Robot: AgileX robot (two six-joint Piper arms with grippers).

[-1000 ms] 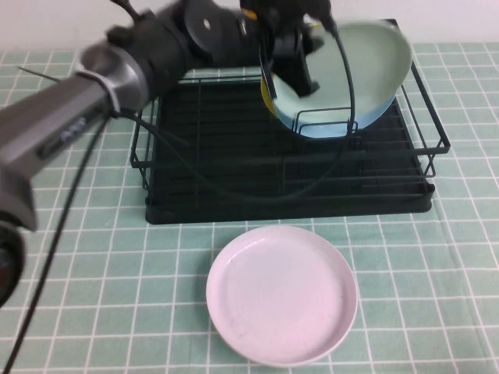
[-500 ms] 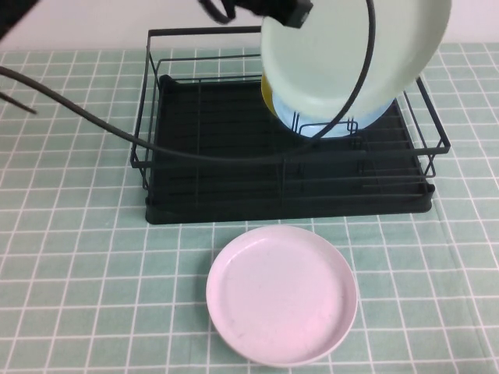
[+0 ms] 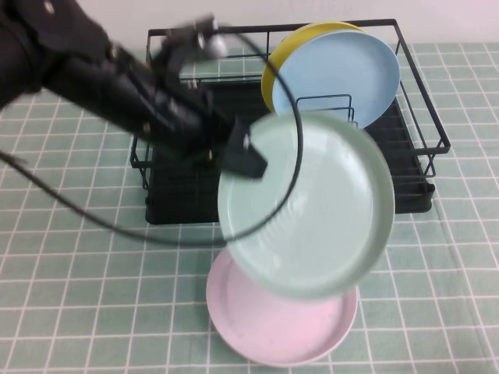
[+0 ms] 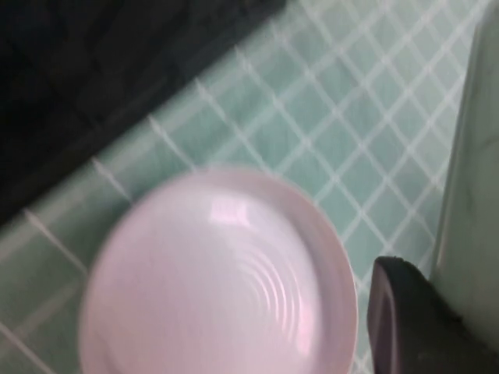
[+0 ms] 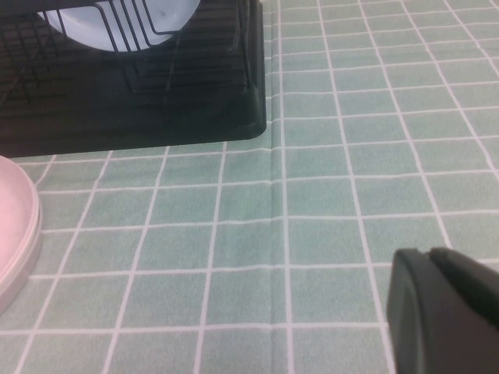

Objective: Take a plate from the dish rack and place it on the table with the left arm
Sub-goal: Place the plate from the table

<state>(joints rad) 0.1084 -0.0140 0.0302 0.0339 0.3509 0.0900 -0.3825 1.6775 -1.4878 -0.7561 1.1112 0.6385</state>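
I need to let go of the mint-green plate, now tilted in the air, with my left gripper on top of the pink plate point(image 3: 284, 298) point(image 4: 220, 288) in front of the dish rack.
My left gripper point(image 3: 246, 156) is shut on the rim of the pale mint-green plate point(image 3: 312, 210). It holds the plate tilted in the air, in front of the black dish rack point(image 3: 179, 209) and partly over the pink plate point(image 3: 281, 331) on the table point(image 3: 78, 296). In the left wrist view one black finger point(image 4: 398, 312) lies against the mint plate's edge point(image 4: 472, 179), above the pink plate point(image 4: 210, 273). My right gripper point(image 5: 429, 261) is shut and empty, low over the tiles to the right of the rack, and does not show in the high view.
A light blue plate point(image 3: 335, 74) stands upright at the rack's back right with a yellow plate point(image 3: 273, 66) behind it. The left arm's cable loops in front of the held plate. The rack's corner point(image 5: 156, 101) and the pink plate's edge point(image 5: 12, 226) show in the right wrist view.
The left arm has lifted the mint plate out of the rack and swung it forward and down, over the pink plate. The blue and yellow plates are now uncovered.
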